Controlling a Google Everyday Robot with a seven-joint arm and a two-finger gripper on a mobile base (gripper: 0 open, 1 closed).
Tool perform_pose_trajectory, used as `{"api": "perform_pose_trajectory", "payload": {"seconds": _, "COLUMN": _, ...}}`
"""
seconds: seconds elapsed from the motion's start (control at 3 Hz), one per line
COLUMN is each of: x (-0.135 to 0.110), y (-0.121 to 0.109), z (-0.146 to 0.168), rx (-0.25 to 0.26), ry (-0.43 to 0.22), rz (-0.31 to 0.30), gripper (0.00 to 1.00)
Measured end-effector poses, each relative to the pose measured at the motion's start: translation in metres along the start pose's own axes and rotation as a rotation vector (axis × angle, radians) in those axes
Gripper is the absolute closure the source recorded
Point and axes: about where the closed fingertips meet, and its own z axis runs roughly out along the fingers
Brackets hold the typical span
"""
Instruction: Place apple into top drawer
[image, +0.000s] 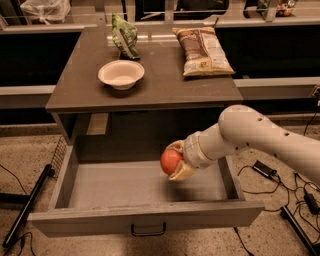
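Note:
I need to let go of the apple on the drawer's grey bottom, a little way (170, 178) behind the dark handle.
The top drawer (125, 190) stands pulled wide open below the tabletop, with a grey flat bottom and a dark handle (148, 230) on its front panel. My gripper (175, 161) comes in from the right on a white arm and is shut on the apple (171, 161), a small red-orange fruit. It holds the apple in the air above the right half of the drawer's inside, a little over the bottom.
On the brown tabletop (160, 85) sit a white bowl (121, 74), a green bag (124, 36) and a brown chip bag (202, 50). Cables (265, 172) lie on the floor at the right; a dark stand leg (27, 210) lies at the left.

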Motion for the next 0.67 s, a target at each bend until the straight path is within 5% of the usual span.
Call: {"api": "perform_pose_trajectory", "payload": {"seconds": 0.67, "x": 0.017, "y": 0.008, "z": 0.025, "rx": 0.024, "ry": 0.084, "rz": -0.164, "gripper": 1.0}}
